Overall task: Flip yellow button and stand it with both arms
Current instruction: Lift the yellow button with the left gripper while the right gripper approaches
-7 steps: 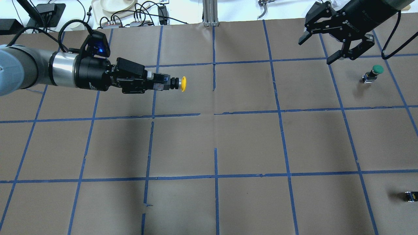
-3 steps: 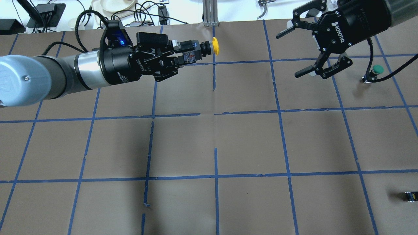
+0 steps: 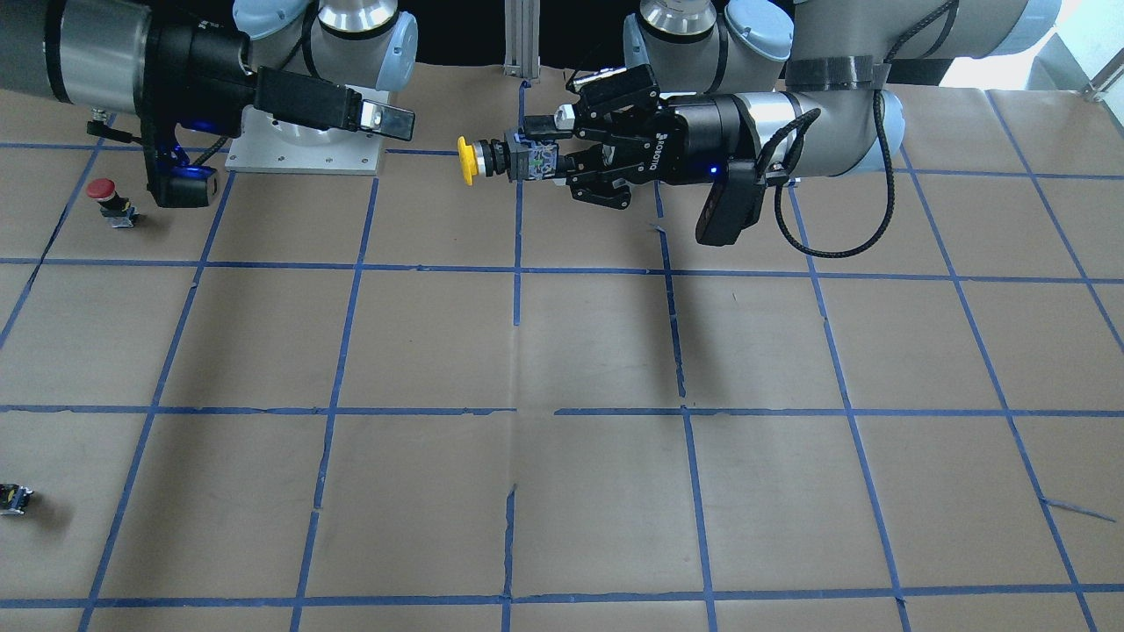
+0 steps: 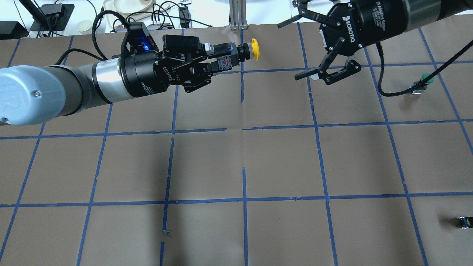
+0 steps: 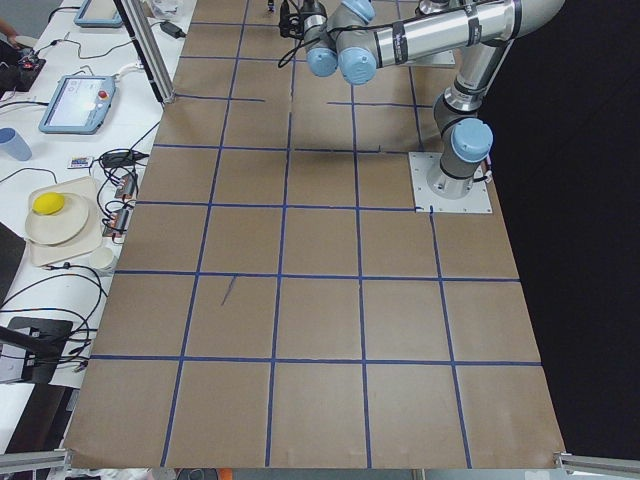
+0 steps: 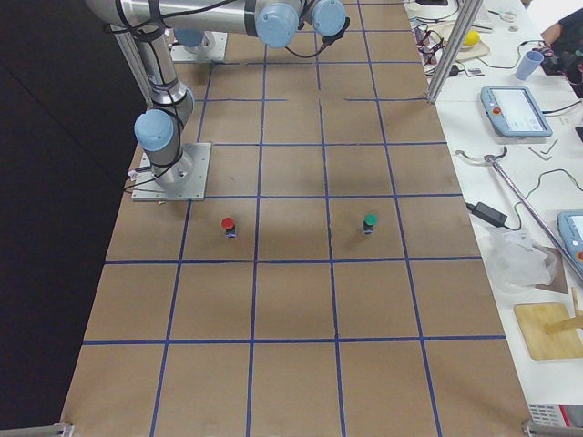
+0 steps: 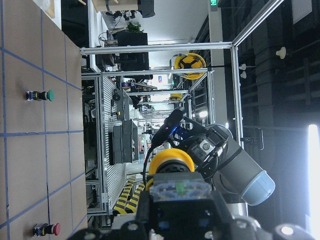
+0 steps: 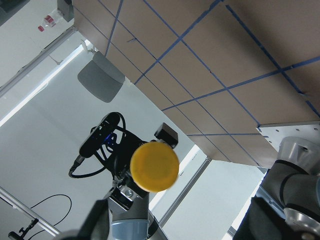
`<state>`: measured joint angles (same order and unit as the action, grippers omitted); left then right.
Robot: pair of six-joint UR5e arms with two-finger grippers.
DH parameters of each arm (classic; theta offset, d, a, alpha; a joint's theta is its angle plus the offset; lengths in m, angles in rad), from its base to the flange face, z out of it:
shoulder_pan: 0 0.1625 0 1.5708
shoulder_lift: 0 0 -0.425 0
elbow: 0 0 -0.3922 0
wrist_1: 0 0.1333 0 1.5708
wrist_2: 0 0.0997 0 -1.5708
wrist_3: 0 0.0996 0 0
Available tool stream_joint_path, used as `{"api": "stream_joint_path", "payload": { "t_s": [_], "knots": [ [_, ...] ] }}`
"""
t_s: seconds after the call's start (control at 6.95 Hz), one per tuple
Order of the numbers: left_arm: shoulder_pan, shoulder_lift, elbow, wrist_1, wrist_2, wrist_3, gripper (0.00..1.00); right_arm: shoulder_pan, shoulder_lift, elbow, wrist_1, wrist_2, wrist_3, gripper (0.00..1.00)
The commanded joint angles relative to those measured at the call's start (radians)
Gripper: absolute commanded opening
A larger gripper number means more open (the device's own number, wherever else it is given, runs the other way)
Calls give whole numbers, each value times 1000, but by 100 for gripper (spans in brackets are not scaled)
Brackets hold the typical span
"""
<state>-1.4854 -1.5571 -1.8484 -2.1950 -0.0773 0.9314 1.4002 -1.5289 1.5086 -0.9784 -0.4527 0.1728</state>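
Note:
I need to release the yellow button from my left gripper in the air at the tips of my right gripper's fingertips [image 3: 470, 110]. The button is now sideways above the far centre.
The yellow button [image 4: 254, 49] is held in the air, lying sideways with its cap pointing at the right arm. My left gripper [image 4: 221, 59] is shut on the button's grey-black body, above the far centre of the table. In the front-facing view the button's cap [image 3: 466, 161] sticks out past the left gripper [image 3: 537, 151]. My right gripper [image 4: 295, 50] is open and empty, jaws spread wide, facing the cap from a short gap away. The cap fills the middle of the right wrist view [image 8: 154, 166] and also shows in the left wrist view [image 7: 170, 160].
A green-capped button [image 4: 425, 79] stands on the table at the far right. A red-capped button [image 3: 104, 191] stands near the right arm's base. A small dark component [image 4: 465, 221] lies at the near right edge. Blue tape lines grid the brown table [image 4: 244, 155].
My left gripper has carried the yellow button up and toward the far centre. My right gripper has swung left toward the cap and turned, staying open.

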Motion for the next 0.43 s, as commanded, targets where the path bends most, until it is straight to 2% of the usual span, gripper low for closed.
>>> {"api": "stream_joint_path", "payload": {
  "t_s": [0.0,0.29],
  "knots": [
    [-36,11,-2,0,1,-2,2,40,25,4,-133,29,62,100],
    [-44,14,0,-8,-3,-8,2,115,52,5,-132,22,70,100]
  ]
}}
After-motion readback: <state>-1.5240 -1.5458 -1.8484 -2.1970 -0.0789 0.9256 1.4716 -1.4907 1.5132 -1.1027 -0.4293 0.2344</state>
